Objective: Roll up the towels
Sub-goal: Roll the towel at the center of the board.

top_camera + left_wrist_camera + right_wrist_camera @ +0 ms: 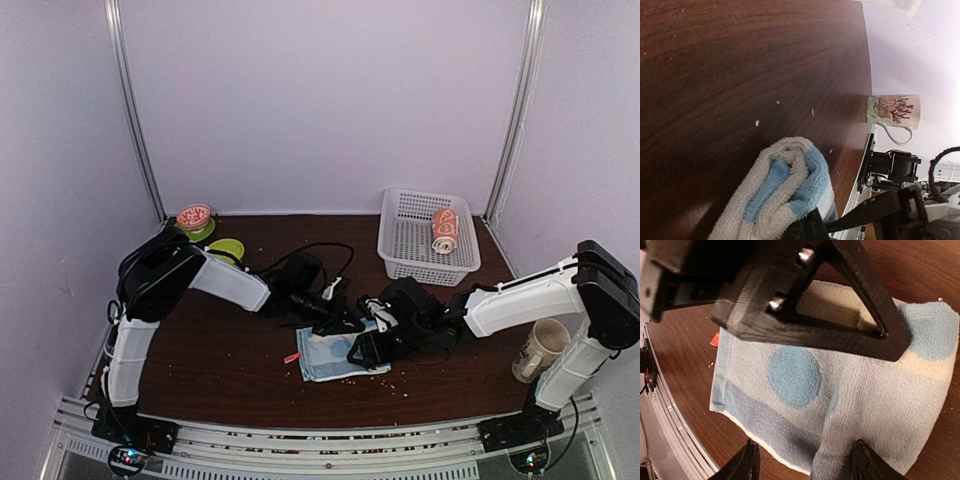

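My right gripper straddles only the raised inner edge while the fold spreads wide beyond it, so next I open and pinch the fold's wide part [895, 410] before rolling.
The light-blue towel [335, 358] with blue dots lies on the table in front of both arms. Its right edge is folded up into a thick roll [785, 185]. My left gripper [345, 322] is shut and presses on the towel beside the fold; one dark finger [812, 227] shows at the bottom of the left wrist view. My right gripper [805, 465] is open over the towel's near part [805, 385], its right finger [867, 462] against a raised fold. The left gripper's black frame [840, 315] shows beyond. The orange towel [444, 231] lies rolled in the white basket [400, 250].
A printed mug [540, 348] stands at the right near the table edge, also in the left wrist view [892, 111]. A small red scrap [292, 357] lies left of the towel. A red-lidded pot [195, 217] and a green lid [226, 250] sit back left. Crumbs dot the table.
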`<state>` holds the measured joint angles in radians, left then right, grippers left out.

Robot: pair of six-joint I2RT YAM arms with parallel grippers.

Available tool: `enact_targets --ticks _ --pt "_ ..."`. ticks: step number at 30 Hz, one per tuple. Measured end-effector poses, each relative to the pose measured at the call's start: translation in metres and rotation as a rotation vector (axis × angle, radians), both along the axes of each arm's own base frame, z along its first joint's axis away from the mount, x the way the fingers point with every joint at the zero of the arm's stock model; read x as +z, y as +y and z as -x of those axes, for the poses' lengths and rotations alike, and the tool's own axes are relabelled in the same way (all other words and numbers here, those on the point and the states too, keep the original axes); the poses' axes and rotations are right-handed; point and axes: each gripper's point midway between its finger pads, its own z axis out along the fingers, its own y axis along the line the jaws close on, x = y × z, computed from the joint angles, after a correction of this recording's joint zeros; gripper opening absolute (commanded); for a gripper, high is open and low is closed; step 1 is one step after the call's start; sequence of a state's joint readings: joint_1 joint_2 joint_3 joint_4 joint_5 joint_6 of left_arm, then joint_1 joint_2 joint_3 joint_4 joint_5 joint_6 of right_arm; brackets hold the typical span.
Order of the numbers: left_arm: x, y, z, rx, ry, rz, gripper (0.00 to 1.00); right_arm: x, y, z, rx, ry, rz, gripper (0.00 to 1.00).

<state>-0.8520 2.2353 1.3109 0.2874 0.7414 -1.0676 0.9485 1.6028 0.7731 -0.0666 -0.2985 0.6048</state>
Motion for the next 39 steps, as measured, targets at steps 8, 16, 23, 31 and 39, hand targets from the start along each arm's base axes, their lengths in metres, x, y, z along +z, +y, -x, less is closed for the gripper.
enact_targets --ticks 8,16,23,31,39 --pt "-0.01 0.0 0.0 -0.003 0.005 -0.023 0.0 0.041 -0.018 -0.004 -0.048 -0.027 -0.054 0.66" --pt "-0.012 0.004 0.002 -0.005 -0.005 -0.021 0.0 0.016 -0.065 -0.027 -0.26 0.054 -0.095 0.61" --pt "-0.011 0.01 0.004 -0.003 -0.025 -0.044 0.0 -0.012 -0.054 -0.023 -0.26 0.156 -0.117 0.53" --pt "-0.011 0.016 0.007 -0.009 -0.033 -0.081 0.0 -0.018 -0.033 -0.02 -0.214 0.199 -0.18 0.25" --pt "-0.009 0.024 0.011 -0.018 -0.042 -0.116 0.0 -0.022 -0.019 -0.013 -0.162 0.218 -0.155 0.0"
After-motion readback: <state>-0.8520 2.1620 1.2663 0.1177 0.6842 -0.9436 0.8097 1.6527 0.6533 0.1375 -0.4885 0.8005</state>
